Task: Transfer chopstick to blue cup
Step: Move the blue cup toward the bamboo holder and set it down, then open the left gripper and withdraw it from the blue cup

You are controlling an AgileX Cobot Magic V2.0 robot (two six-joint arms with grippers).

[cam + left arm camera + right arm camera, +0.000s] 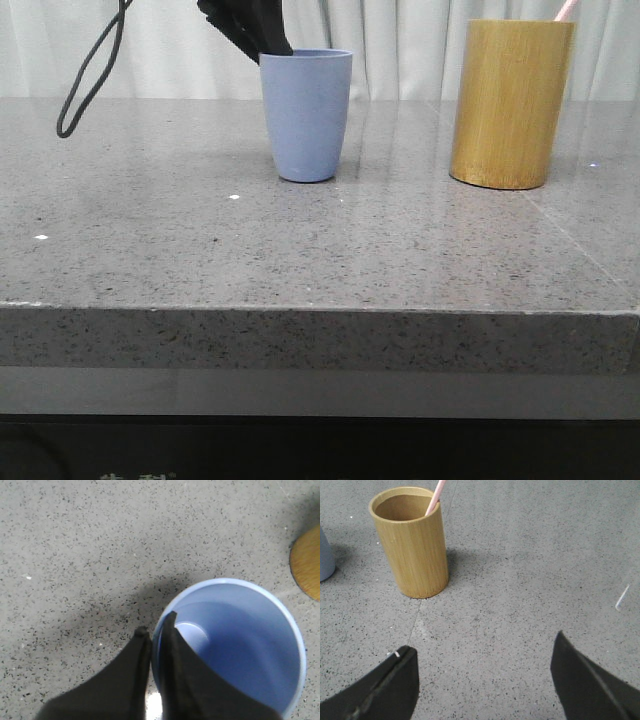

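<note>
Next, I close my right gripper on the exposed end (567, 9) (438, 492) of the pale-pink chopstick, just above the rim of the bamboo cup.
The blue cup (305, 115) stands upright on the grey stone table, left of centre. My left gripper (262, 45) comes down from above at its far-left rim. In the left wrist view the gripper (157, 622) is shut on the rim of the blue cup (240, 645), one finger inside and one outside; the cup looks empty. A pale-pink chopstick tip (565, 10) sticks out of the bamboo cup (510, 105) at the right. In the right wrist view my right gripper (484, 642) is open and empty, above bare table, short of the bamboo cup (410, 545) and its chopstick (436, 495).
A black cable loop (90, 80) hangs at the back left. The table's front edge (320, 310) runs across the front view. The bamboo cup's lower side shows in the left wrist view (306, 565), and the blue cup's side in the right wrist view (324, 555).
</note>
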